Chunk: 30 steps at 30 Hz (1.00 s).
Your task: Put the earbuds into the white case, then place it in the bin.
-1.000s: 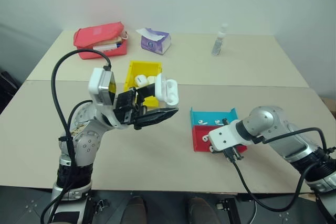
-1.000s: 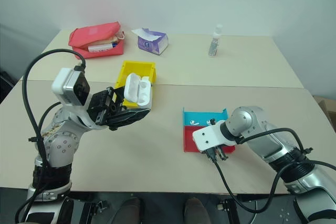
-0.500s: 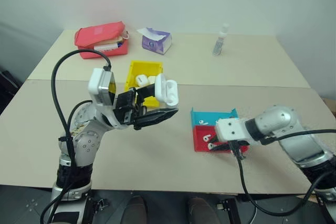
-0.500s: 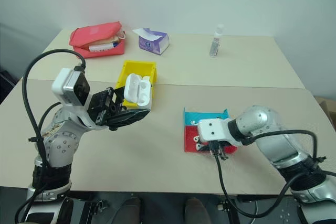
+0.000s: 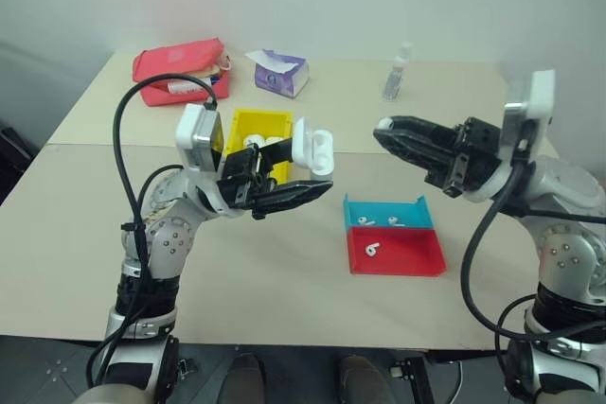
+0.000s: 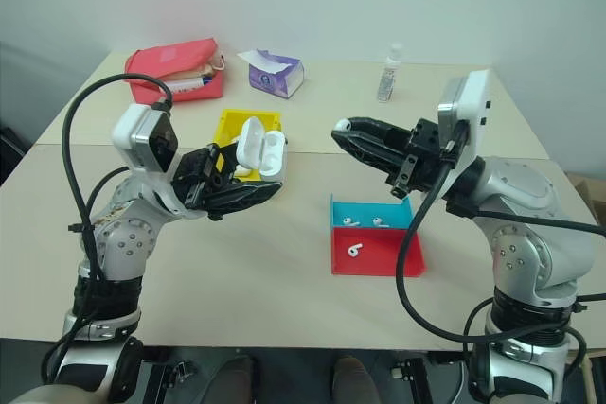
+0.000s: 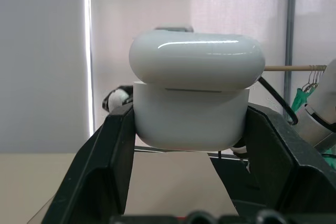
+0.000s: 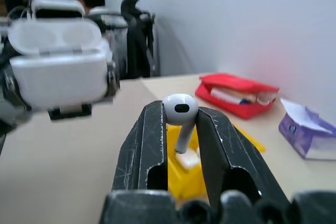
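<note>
Next, I release the earbud, now held stem down facing the case, from my right gripper in the far slot of the open white case point(image 5: 323, 141) point(image 8: 83, 54).
My left gripper point(image 5: 301, 184) is shut on the white case point(image 5: 312, 150), held above the table with its lid flipped open, just in front of the yellow bin point(image 5: 248, 122). The right gripper point(image 5: 383, 131) hangs in the air to the case's right, pointing at it. It is shut on one earbud point(image 8: 180, 107), stem down between the fingers. The right wrist view shows the open case point(image 8: 58, 72) facing the earbud with a gap between them. Two more earbuds point(image 5: 367, 221) lie in the blue tray point(image 5: 417, 210), and one earbud point(image 5: 372, 251) lies in the red tray point(image 5: 407, 254).
Similar white cases point(image 5: 256, 144) lie inside the yellow bin. At the table's far edge are a red pouch point(image 5: 180, 68), a purple tissue pack point(image 5: 281, 73) and a small spray bottle point(image 5: 398, 73). Black cables trail from both wrists.
My right gripper has risen from the red tray with an earbud and swung round to point at the open case. The left gripper and the case have shifted a little to the right.
</note>
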Tool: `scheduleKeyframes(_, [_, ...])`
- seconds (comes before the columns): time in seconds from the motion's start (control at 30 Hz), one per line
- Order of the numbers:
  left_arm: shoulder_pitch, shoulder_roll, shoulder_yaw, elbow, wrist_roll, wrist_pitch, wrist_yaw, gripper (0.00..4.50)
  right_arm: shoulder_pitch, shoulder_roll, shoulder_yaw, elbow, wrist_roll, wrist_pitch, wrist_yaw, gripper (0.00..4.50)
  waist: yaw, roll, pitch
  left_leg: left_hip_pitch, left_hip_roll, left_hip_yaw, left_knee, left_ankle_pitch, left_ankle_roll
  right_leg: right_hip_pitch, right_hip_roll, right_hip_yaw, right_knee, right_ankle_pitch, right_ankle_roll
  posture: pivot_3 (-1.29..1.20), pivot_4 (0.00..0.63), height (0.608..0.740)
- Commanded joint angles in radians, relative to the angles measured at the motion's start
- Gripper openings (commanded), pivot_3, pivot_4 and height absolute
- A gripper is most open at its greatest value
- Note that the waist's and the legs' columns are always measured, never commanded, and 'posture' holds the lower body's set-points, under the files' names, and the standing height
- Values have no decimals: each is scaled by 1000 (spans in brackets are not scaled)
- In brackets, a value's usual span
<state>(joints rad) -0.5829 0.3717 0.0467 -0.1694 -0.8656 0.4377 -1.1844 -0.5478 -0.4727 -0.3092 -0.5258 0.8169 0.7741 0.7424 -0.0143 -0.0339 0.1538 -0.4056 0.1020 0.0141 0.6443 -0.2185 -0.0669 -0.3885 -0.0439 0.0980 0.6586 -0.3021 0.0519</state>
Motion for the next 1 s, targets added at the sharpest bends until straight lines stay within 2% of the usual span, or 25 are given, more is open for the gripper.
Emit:
scheduleKeyframes(0.03, [-43,-7,-3,17,-6,3,-14,2792,-57,32,-6,-73,116,18,-127,639,0,0,0,0,0,0,0,0,0,0,0,0,0,0,0,0,150,740])
scheduleKeyframes(0.13, [-64,-10,-8,49,3,-1,-30,2792,-85,70,23,-92,184,20,-205,639,-1,0,0,0,0,0,0,0,0,0,0,0,0,0,0,0,150,740])
scheduleKeyframes(0.3, [-69,-14,-14,70,10,-10,-50,2792,-73,68,91,-114,201,3,-236,639,1,0,0,-1,0,-1,0,0,0,0,0,-1,-1,0,0,0,150,740])
scheduleKeyframes(1.0, [-62,-5,4,70,29,-17,-73,2792,-50,-30,228,-71,72,-80,-137,639,0,0,0,-1,0,-1,-1,0,0,0,0,-1,-2,0,0,0,150,740])
